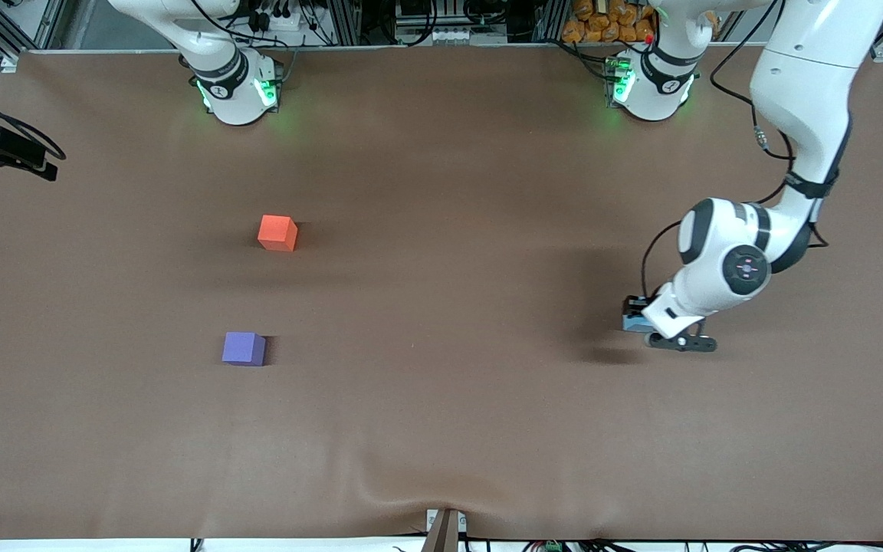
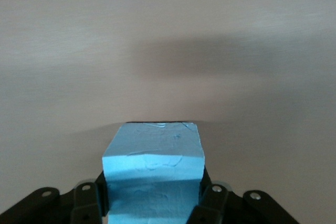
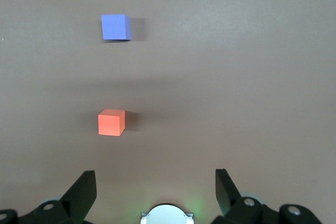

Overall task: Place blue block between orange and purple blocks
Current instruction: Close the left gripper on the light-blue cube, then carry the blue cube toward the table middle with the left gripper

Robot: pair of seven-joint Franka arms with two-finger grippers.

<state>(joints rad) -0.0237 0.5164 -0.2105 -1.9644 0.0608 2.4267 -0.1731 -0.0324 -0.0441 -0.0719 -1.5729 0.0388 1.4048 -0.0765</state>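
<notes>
Next, I let go of the blue block with my left gripper on the bare middle of the table, almost level with the orange block (image 1: pixel 415 266).
The blue block (image 1: pixel 630 322) sits between the fingers of my left gripper (image 1: pixel 637 325), low at the table near the left arm's end. In the left wrist view the blue block (image 2: pixel 152 171) fills the gap of the left gripper (image 2: pixel 152 205), with both fingers (image 2: pixel 88 203) against its sides. The orange block (image 1: pixel 277 232) and the purple block (image 1: pixel 244 348) lie apart toward the right arm's end, the purple one nearer the front camera. My right gripper (image 3: pixel 156 190) is open and empty, high over the table, looking down on the orange block (image 3: pixel 111 122) and the purple block (image 3: pixel 115 27).
The brown table cloth (image 1: pixel 449 307) is bare between the two blocks and across the middle. The right arm's base (image 1: pixel 236 88) and the left arm's base (image 1: pixel 652 84) stand at the table's edge farthest from the front camera. A clamp (image 1: pixel 445 529) sits at the nearest edge.
</notes>
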